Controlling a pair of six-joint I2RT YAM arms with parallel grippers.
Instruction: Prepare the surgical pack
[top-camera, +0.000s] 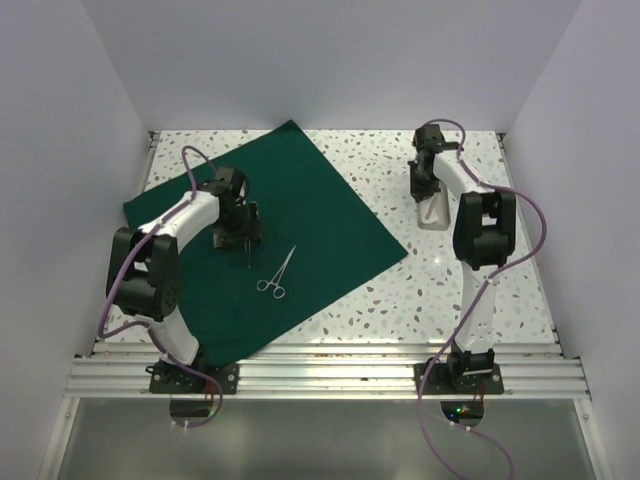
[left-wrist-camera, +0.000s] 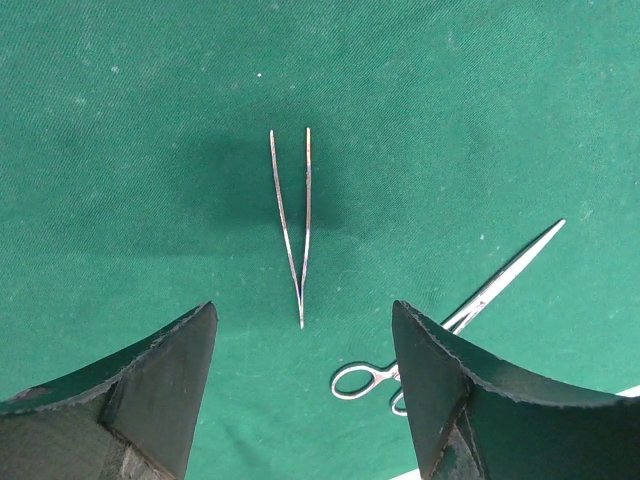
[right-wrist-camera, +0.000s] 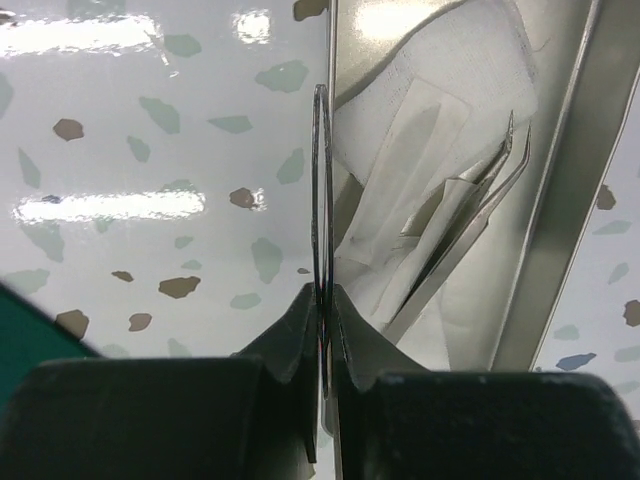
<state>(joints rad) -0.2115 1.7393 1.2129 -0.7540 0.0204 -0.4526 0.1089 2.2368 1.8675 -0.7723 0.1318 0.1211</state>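
The robot's right gripper will let go of the steel instrument inside the silver tray, along the rim (top-camera: 415, 202) nearest the dark green cloth.
The dark green cloth (top-camera: 300, 200) of the surgical pack lies spread flat on the left half of the table. On it rest steel tweezers (left-wrist-camera: 295, 230) and ring-handled scissors (top-camera: 278, 275). My left gripper (left-wrist-camera: 303, 308) hangs open just above the cloth, its fingers either side of the tweezers' joined end and touching nothing. At the back right, my right gripper (right-wrist-camera: 323, 290) is shut on a thin steel instrument (right-wrist-camera: 320, 180) seen edge-on, at the left rim of the small silver tray (right-wrist-camera: 570, 150). Inside the tray lie white pads (right-wrist-camera: 430, 110) and another pointed steel instrument (right-wrist-camera: 470, 210).
The speckled tabletop (top-camera: 400, 290) shows bare between the cloth and the right arm. White walls close in the back and both sides. An aluminium rail (top-camera: 330, 370) carrying both arm bases runs along the near edge.
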